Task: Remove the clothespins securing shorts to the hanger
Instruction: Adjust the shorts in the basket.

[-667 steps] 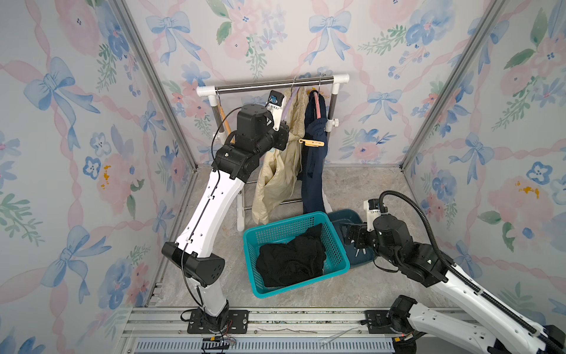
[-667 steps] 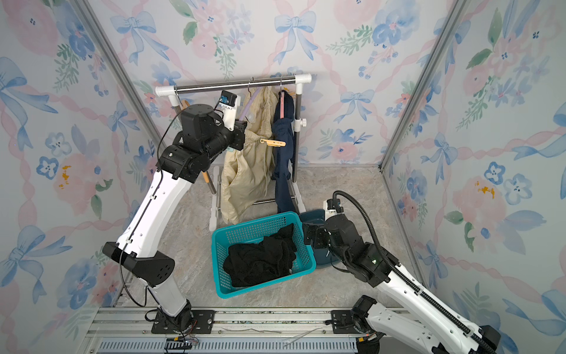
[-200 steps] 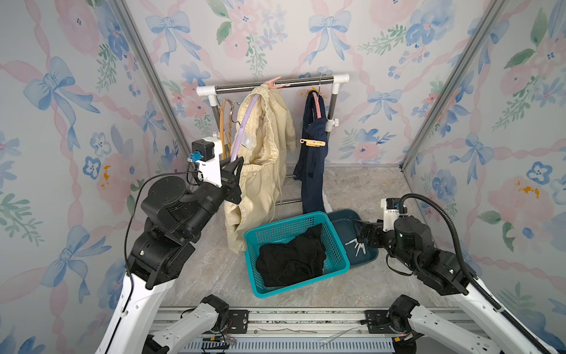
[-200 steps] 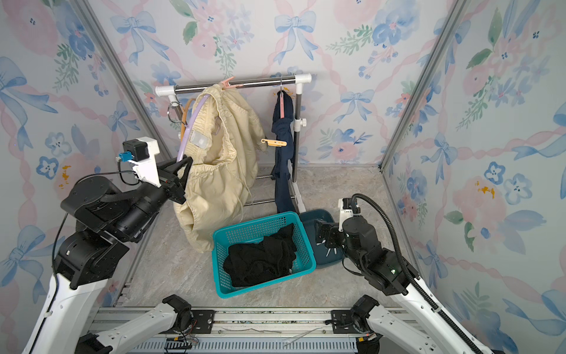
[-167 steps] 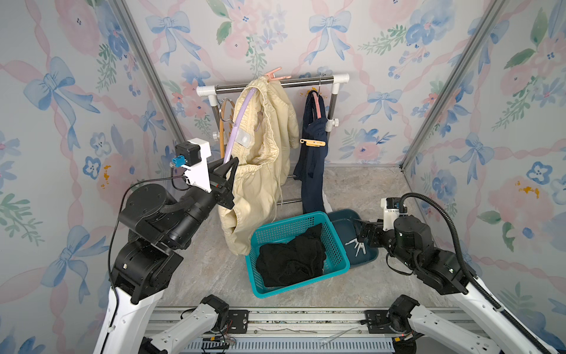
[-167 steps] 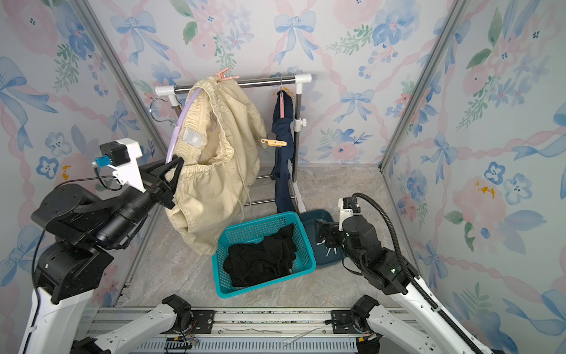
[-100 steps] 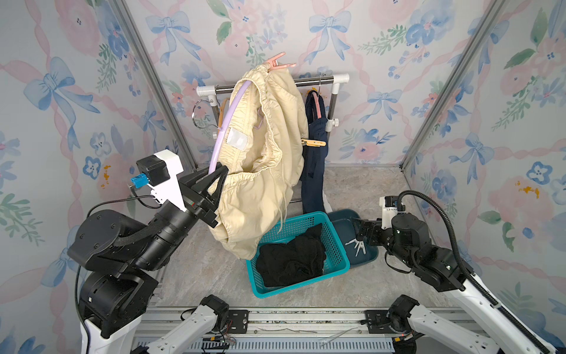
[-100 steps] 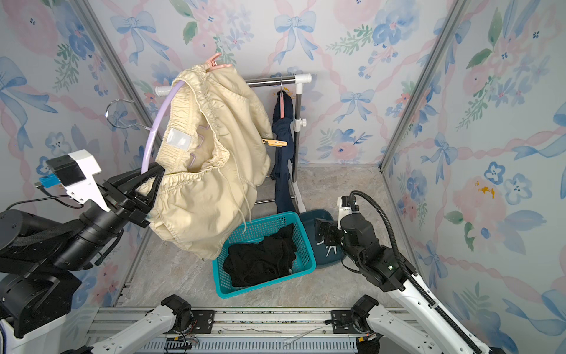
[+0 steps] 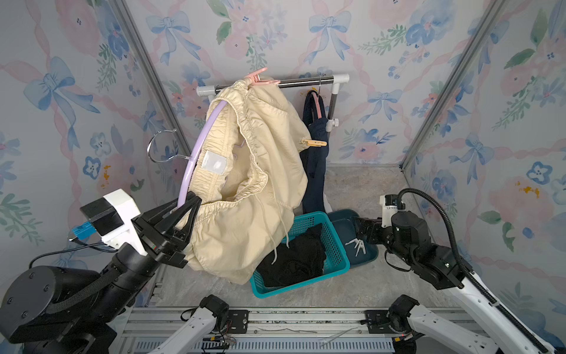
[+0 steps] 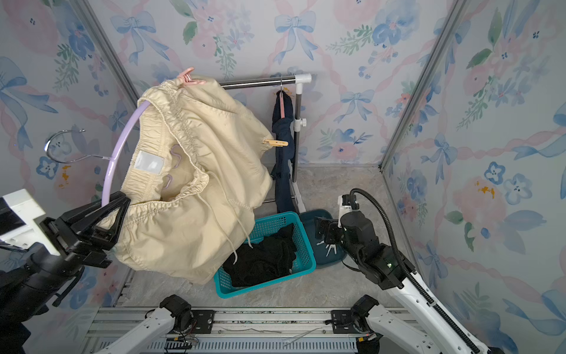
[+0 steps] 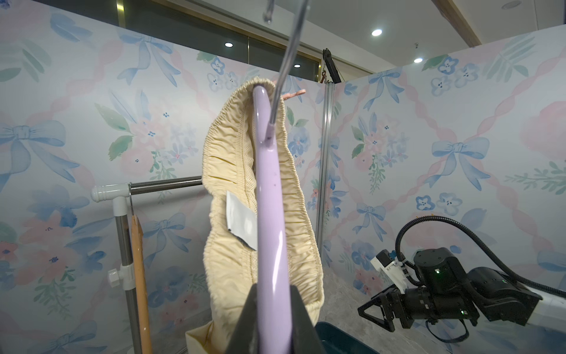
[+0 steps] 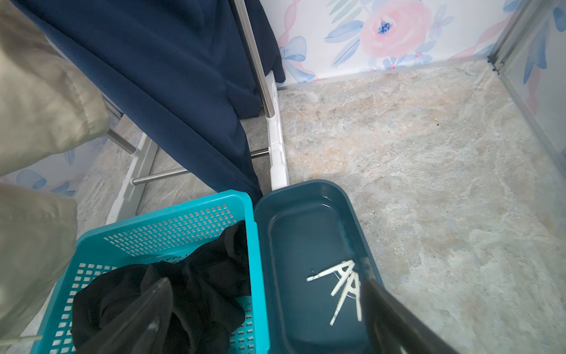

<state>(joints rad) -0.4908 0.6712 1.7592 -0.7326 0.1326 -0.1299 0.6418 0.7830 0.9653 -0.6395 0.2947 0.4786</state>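
Observation:
Next, I close my right gripper on the handle ends [image 9: 272, 81] of the pink clothespin at the waistband of the cream-beige shorts, because squeezing there opens the clothespin.
My left gripper [image 9: 191, 200] is shut on the lower end of a lilac hanger [image 9: 196, 150], held off the rail at the front left. Cream-beige shorts [image 9: 260, 190] hang from the hanger. A pink clothespin [image 9: 262, 80] clips their waistband at the top. In the left wrist view the hanger [image 11: 269, 199] runs straight up from between the jaws. Navy shorts [image 9: 314, 171] hang on the rail with an orange clothespin [image 9: 314, 142] on them. My right gripper [image 12: 265, 275] is open, low over the dark blue tray [image 12: 306, 196], which holds white clothespins [image 12: 343, 285].
A teal basket [image 9: 333, 245] with black shorts [image 9: 294, 260] stands on the floor beside the tray. The clothes rail [image 9: 306, 82] and its posts stand at the back. Floral walls close in on three sides. The hanger's metal hook [image 9: 160, 147] points at the left wall.
My left arm has swung the hanger and the cream shorts off the rail, up and toward the front left. The right arm has stayed over the tray.

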